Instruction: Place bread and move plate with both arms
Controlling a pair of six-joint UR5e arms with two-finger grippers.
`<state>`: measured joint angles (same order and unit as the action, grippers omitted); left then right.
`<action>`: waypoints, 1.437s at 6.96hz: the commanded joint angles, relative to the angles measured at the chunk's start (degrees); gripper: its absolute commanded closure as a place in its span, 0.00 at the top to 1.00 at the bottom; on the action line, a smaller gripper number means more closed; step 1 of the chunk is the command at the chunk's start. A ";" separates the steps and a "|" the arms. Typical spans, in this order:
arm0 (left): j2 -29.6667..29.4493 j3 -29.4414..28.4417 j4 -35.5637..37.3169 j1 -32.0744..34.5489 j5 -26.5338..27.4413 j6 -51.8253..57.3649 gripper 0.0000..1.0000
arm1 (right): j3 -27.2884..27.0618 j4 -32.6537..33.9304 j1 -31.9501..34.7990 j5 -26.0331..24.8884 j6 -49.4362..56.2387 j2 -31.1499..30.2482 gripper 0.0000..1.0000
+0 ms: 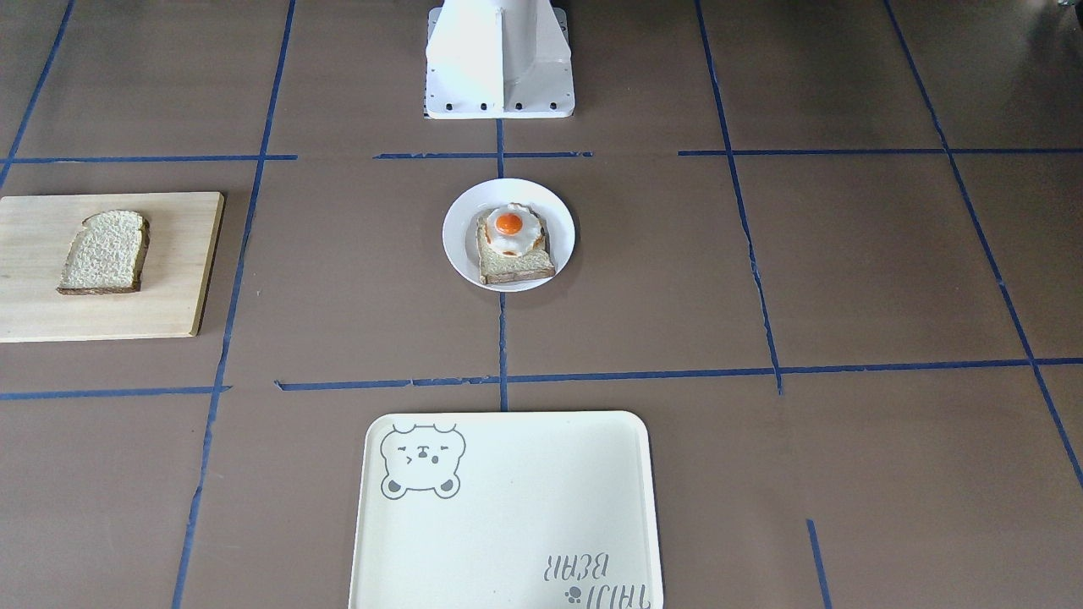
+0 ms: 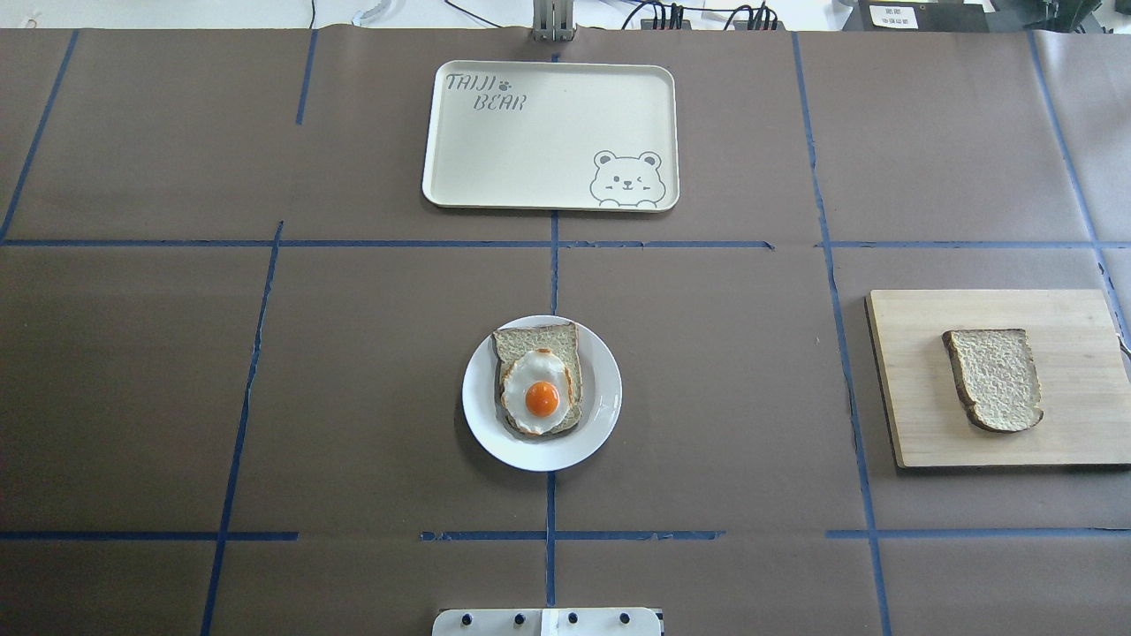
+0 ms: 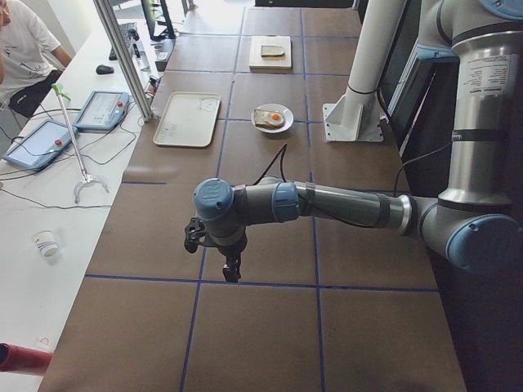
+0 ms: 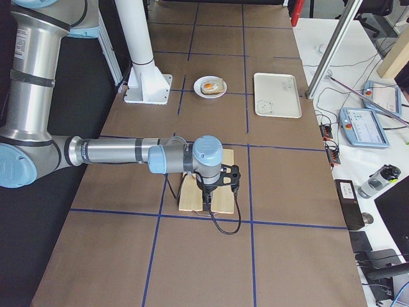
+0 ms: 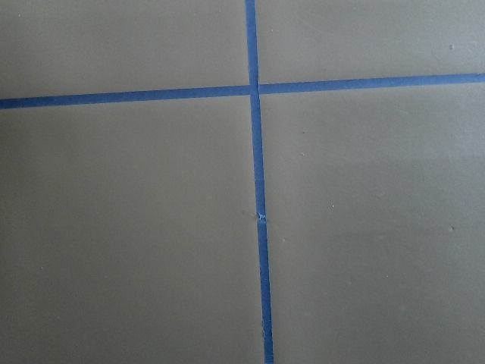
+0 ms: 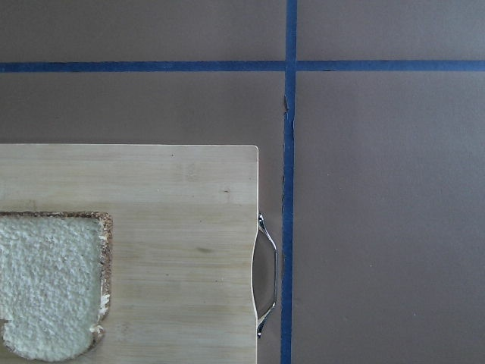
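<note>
My right gripper is going to grab the bread by the middle of its side edge (image 1: 71, 257) (image 6: 105, 279), the one that faces the cutting board's metal handle.
The bread (image 2: 994, 378) lies flat on a wooden cutting board (image 2: 1078, 424) at the table's right side; it also shows in the front view (image 1: 104, 251) and the right wrist view (image 6: 49, 284). The white plate (image 2: 482, 415) sits mid-table and carries a toast slice with a fried egg (image 2: 539, 393). The right gripper (image 4: 206, 203) hangs above the board's outer end, beside the bread. The left gripper (image 3: 231, 269) hangs over bare table far to the left. Both show only in the side views, so I cannot tell whether they are open or shut.
A cream tray with a bear drawing (image 2: 548, 132) lies beyond the plate at the far edge. The white robot base (image 1: 499, 59) stands behind the plate. The board has a metal handle (image 6: 267, 274) on its outer end. Blue tape lines cross the brown table.
</note>
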<state>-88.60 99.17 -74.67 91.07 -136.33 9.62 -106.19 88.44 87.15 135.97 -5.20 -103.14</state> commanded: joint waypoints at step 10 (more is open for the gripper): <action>0.27 0.67 -0.65 -0.10 -0.17 -0.39 1.00 | 0.45 -3.87 -4.78 1.65 0.02 0.31 1.00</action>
<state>-88.31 99.57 -75.26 90.97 -136.48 9.23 -106.06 86.67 84.44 136.71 -4.72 -102.84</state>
